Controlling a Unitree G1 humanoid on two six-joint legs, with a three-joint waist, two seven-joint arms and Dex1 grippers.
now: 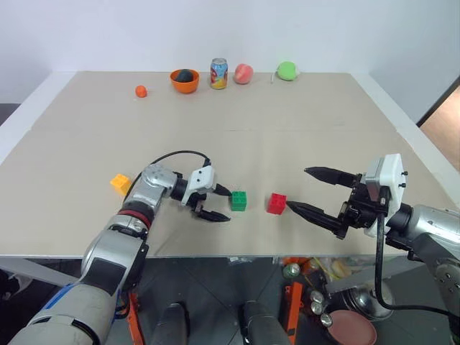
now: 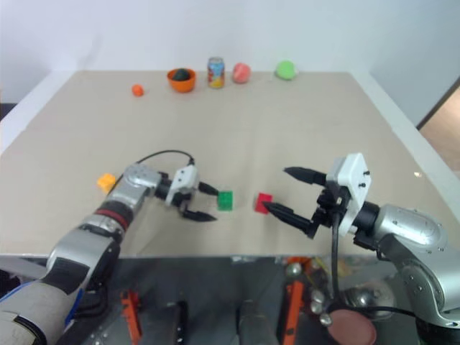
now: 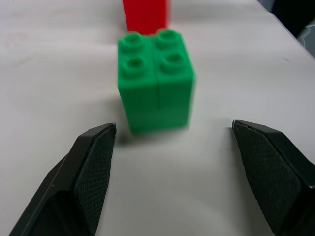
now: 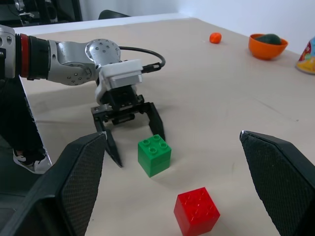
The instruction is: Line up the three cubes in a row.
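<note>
The yellow-orange cube lies apart from the green cube, so my left gripper will go to it next and close on the cube's opposite sides (image 1: 121, 185).
The green cube (image 1: 238, 200) stands on the table with the red cube (image 1: 276, 203) just to its right. The yellow-orange cube (image 1: 119, 183) lies apart, further left. My left gripper (image 1: 221, 203) is open just left of the green cube, not touching it; its fingers (image 3: 88, 172) stand wide either side with the cube (image 3: 155, 83) a little beyond the tips. My right gripper (image 1: 305, 189) hangs open to the right of the red cube (image 4: 197, 211), its lower fingertip close to the block, nothing held.
Along the table's far edge sit a small orange fruit (image 1: 141, 91), an orange bowl (image 1: 185, 80) with a dark thing in it, a drink can (image 1: 218, 73), a peach-coloured fruit (image 1: 244, 73) and a green ball (image 1: 287, 70). The table's front edge (image 1: 215, 255) runs close below both grippers.
</note>
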